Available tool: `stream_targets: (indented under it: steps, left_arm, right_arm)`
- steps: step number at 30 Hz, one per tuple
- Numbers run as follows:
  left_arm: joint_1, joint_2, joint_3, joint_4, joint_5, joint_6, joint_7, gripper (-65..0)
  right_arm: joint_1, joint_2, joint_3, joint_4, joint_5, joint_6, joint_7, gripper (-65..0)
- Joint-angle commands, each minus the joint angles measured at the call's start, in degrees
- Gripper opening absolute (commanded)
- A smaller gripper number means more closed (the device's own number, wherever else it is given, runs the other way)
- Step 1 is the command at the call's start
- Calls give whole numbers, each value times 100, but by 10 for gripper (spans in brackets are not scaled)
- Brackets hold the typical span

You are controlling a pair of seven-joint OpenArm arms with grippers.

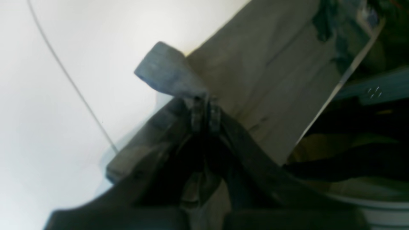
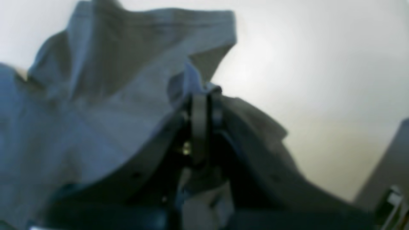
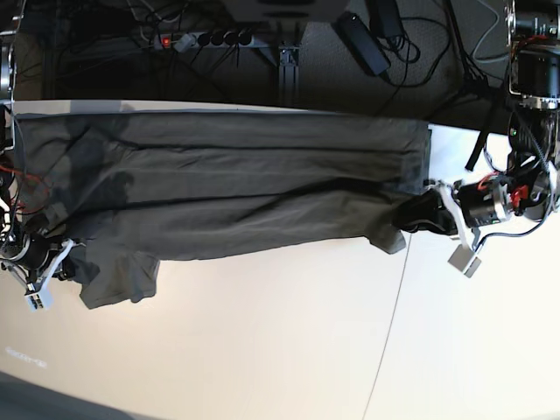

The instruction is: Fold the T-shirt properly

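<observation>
Next, my right gripper lets go of the T-shirt's far edge on top of the cloth's near half (image 3: 66, 173), next to the sleeve end. The T-shirt now lies stretched along the table's near side.
The dark olive-grey T-shirt (image 3: 236, 188) lies stretched along the far side of the white table (image 3: 262, 350), folded lengthwise, with a sleeve hanging down at the base view's left. My left gripper (image 3: 409, 216), at that view's right, is shut on the shirt's hem corner. In the left wrist view the left gripper (image 1: 204, 110) pinches the cloth, and a tab of fabric (image 1: 166, 70) sticks out past it. My right gripper (image 3: 63, 254) is shut on the shirt near the sleeve. In the right wrist view the right gripper (image 2: 204, 105) is closed, with bunched T-shirt cloth (image 2: 96, 95) beyond it.
A thin line (image 3: 389, 324) runs across the table's right half. Beyond the table's far edge lie a power strip (image 3: 210, 39) and tangled cables (image 3: 376, 39) on a dark floor. The left arm's body (image 3: 490, 201) rests over the table's right end.
</observation>
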Motion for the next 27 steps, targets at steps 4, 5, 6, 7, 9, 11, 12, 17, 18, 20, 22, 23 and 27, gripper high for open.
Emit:
stream_targets:
  steps: [4, 5, 6, 7, 9, 11, 12, 17, 18, 20, 22, 23, 27]
  left_arm:
    - [55, -101, -37, 219, -87, -6, -83, -650]
    - [81, -98, -37, 219, -87, -6, -37, -650]
    - [109, -103, -37, 221, -90, -6, -22, -650]
    - [127, -114, -37, 221, -90, -6, -24, -650]
    - [127, -142, -37, 221, -94, -6, 2, -650]
    - [127, -199, -37, 221, -101, -6, 20, -650]
    - [129, -247, -37, 221, -105, -6, 24, -650]
    - [142, -551, -37, 221, -463, -6, 251, -650]
    - [149, -608, -37, 221, -588, -6, 326, -650]
    - [173, -717, -37, 221, -866, -6, 479, -650]
    - [240, -817, -37, 221, -1014, -6, 496, -650]
    - [299, -857, -37, 221, -1049, -6, 498, -650]
    - [505, -887, -37, 221, -1095, -6, 503, -650]
  right_arm:
    - [-737, 420, 1102, 1080, 542, 433, -354, -650]
    - [-964, 446, 1384, 1307, 684, 442, -487, -650]
    - [-1178, 463, 1648, 1523, 824, 448, -616, -650]
    - [-1379, 466, 1897, 1725, 935, 448, -715, -650]
    - [-1727, 466, 2312, 2074, 1075, 448, -885, -650]
    - [-2048, 466, 2636, 2339, 1161, 448, -1034, -650]
    - [-2210, 466, 2782, 2441, 1180, 448, -1060, -650]
    - [-2879, 461, 3314, 2653, 1263, 448, -1075, -650]
    - [-2962, 461, 3357, 2662, 1263, 448, -1080, -650]
    - [-3121, 463, 3401, 2664, 1261, 448, -1110, -650]
    - [-3287, 463, 3401, 2664, 1259, 446, -1123, -650]
    - [-3368, 452, 3401, 2664, 1261, 446, -1130, -650]
    - [-3563, 372, 3401, 2662, 1257, 446, -1134, -650]
